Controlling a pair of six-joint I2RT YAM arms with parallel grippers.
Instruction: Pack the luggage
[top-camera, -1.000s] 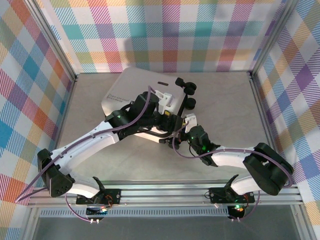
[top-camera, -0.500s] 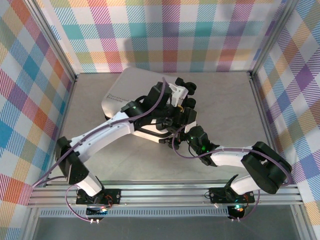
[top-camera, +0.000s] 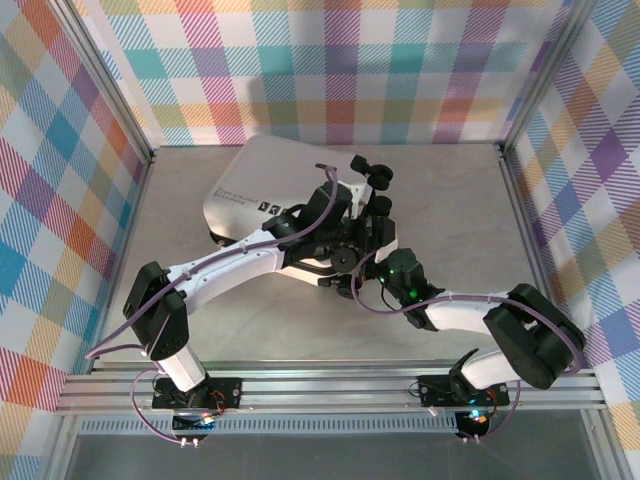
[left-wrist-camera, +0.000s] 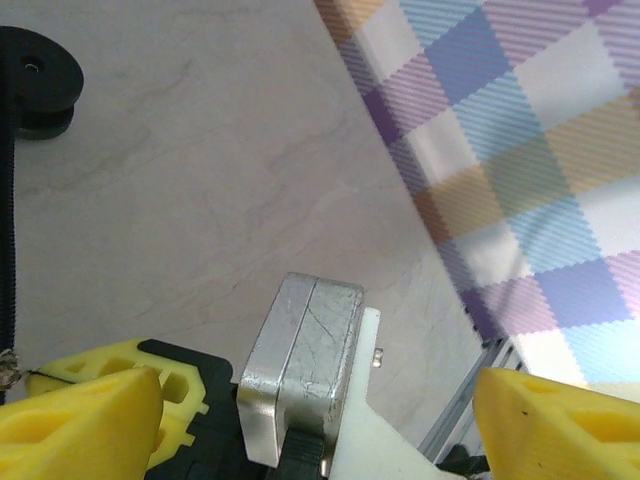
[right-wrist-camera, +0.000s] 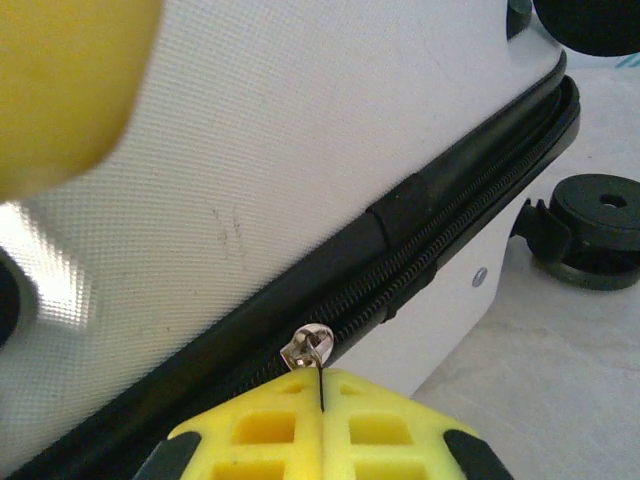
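Next, the silver zipper pull, now on the wheeled end of the suitcase, will slip out of my closed right gripper and stay on the black zipper seam (right-wrist-camera: 468, 202), close to the far wheels of the suitcase.
The luggage (top-camera: 258, 182), a white hard-shell suitcase, lies closed and flat on the table, with its black wheels (top-camera: 374, 172) at its right end. My right gripper (right-wrist-camera: 322, 385) is shut on the silver zipper pull (right-wrist-camera: 310, 345), which sits on the black zipper seam (right-wrist-camera: 440, 255) along the suitcase's wheeled end. My left gripper (left-wrist-camera: 320, 420) hangs open over the suitcase's right end, just above the right gripper (top-camera: 372, 252). Its yellow fingertips (left-wrist-camera: 80, 415) are wide apart with nothing held between them. A silver block on the right arm (left-wrist-camera: 300, 370) lies below that gap.
Bare grey table (top-camera: 450, 200) extends to the right of the suitcase. Checked fabric walls (top-camera: 580, 150) and metal frame rails (top-camera: 330, 385) close the table in. A black suitcase wheel (right-wrist-camera: 595, 225) rests on the table close to the right gripper.
The left arm swung its open gripper rightward across the suitcase lid and down over the right gripper, and its elbow drew in. The right gripper kept its hold on the zipper pull.
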